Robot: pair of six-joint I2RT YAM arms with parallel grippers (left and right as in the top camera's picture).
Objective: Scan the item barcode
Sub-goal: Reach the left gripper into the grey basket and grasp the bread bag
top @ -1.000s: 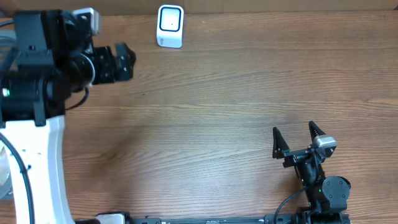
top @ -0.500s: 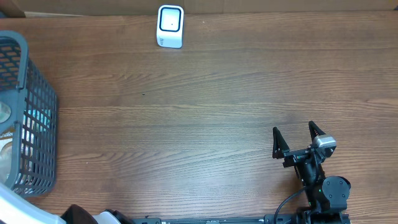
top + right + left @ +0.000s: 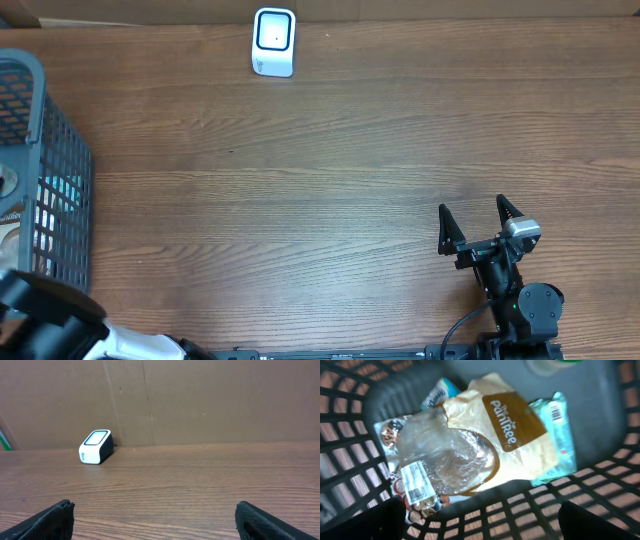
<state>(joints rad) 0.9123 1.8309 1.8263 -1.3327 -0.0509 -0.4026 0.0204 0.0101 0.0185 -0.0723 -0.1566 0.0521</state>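
Observation:
Next, I close my left gripper on the paper end (image 3: 13,208) (image 3: 538,460) of the tan and clear bag in the basket, next to the bag's brown label.
A grey mesh basket (image 3: 62,150) stands at the table's left edge. My left gripper (image 3: 480,527) hovers open above it, its dark fingertips (image 3: 372,520) at the bottom corners of the left wrist view, holding nothing. Inside the basket lies a tan and clear bag (image 3: 485,440) with a white barcode label (image 3: 414,480). Beside it is a teal packet (image 3: 555,435) with its own barcode. The white scanner (image 3: 273,42) stands at the back of the table, also in the right wrist view as the scanner (image 3: 95,446). My right gripper (image 3: 478,222) rests open and empty near the front right.
A brown cardboard wall (image 3: 200,400) runs behind the scanner. The basket's mesh wall (image 3: 530,510) lies under my left fingers. Part of my left arm (image 3: 50,320) shows at the overhead view's bottom-left corner. More packets (image 3: 390,430) lie under the bag.
My left arm has swung from the back left down to the bottom-left corner of the overhead view, uncovering the basket. The right arm has not moved.

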